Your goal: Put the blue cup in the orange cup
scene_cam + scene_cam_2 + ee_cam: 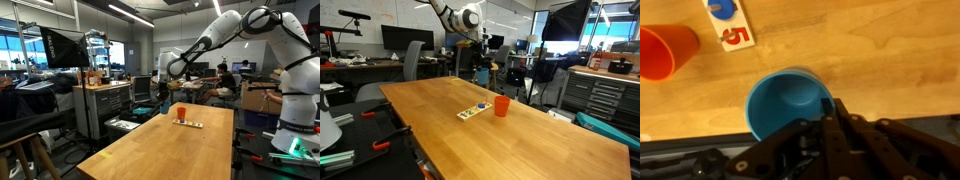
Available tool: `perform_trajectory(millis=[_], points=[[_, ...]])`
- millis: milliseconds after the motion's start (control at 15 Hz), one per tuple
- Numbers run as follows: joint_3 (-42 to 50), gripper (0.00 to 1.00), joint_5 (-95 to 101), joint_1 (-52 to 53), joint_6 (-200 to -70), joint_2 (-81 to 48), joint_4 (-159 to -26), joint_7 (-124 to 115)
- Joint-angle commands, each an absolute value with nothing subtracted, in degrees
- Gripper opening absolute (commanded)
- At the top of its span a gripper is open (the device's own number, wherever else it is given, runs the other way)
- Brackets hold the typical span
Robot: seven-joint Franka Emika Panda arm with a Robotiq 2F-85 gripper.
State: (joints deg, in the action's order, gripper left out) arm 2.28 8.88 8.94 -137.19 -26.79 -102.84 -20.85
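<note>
My gripper is to release the blue cup, now held upright above the table, inside the open top of the orange cup [181,111] [656,52], next to the wooden number peg board.
In the wrist view my gripper [830,110] is shut on the rim of the blue cup [785,105], with one finger inside it. The cup is upright and held above the table near its edge. The orange cup [665,50] stands upright on the table, apart from the blue cup at the upper left. It shows in both exterior views [181,112] [501,105]. There my gripper [163,92] [480,62] hangs over the table's far end, beyond the orange cup. The blue cup is plain to see there, hanging from my gripper.
A wooden number peg board with a red 5 and a blue dot [728,22] [188,123] [472,112] lies next to the orange cup. The long wooden table [170,150] [520,140] is ringed by chairs, desks and a tool cabinet [105,105].
</note>
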Motion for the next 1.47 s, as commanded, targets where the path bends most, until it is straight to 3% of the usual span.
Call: perform_trajectory(millis=[0, 600, 1400], points=[[4.95, 0.01, 10.32, 8.69, -133.69, -24.96, -98.22, -22.89], [11.51, 0.01, 16.46, 6.31, -127.83, -23.99, -100.91, -29.06], [11.03, 0.01, 15.79, 4.65, -127.5, -25.73, -103.77, -31.63]])
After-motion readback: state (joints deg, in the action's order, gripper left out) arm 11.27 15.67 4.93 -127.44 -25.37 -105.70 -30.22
